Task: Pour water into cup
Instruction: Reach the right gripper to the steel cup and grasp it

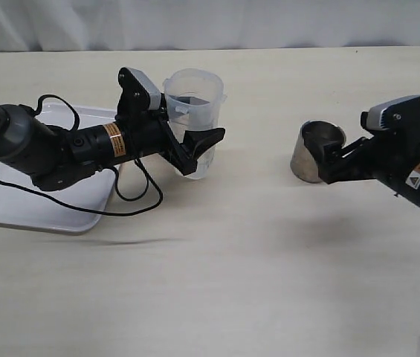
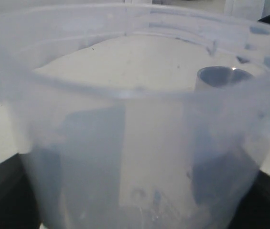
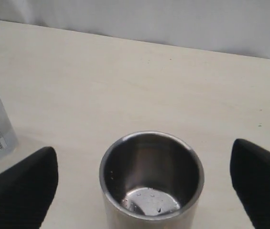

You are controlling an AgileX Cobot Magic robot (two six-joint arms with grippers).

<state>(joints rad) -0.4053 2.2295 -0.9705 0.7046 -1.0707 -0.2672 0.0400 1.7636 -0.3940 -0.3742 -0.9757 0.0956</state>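
The fingers of my right gripper will next move in on the steel cup and close around the cup's body (image 1: 308,161) (image 3: 150,223), just under the cup's rim.
The translucent plastic beaker (image 1: 191,104) stands upright left of centre, and my left gripper (image 1: 198,149) is shut around its lower wall. The beaker fills the left wrist view (image 2: 125,119), with a faint trace of clear water (image 2: 173,210) at its bottom. The steel cup (image 1: 317,149) stands on the table at the right. It is seen from above in the right wrist view (image 3: 151,176) with a few droplets on its floor. My right gripper (image 1: 330,160) is open, with one black finger (image 3: 20,191) on each side of the cup, not touching it.
A white tray (image 1: 16,204) lies on the table at the left under the left arm, with a black cable looping over it. Bare tabletop (image 1: 254,245) lies between beaker and cup. A pale curtain (image 1: 210,22) hangs behind the table's far edge.
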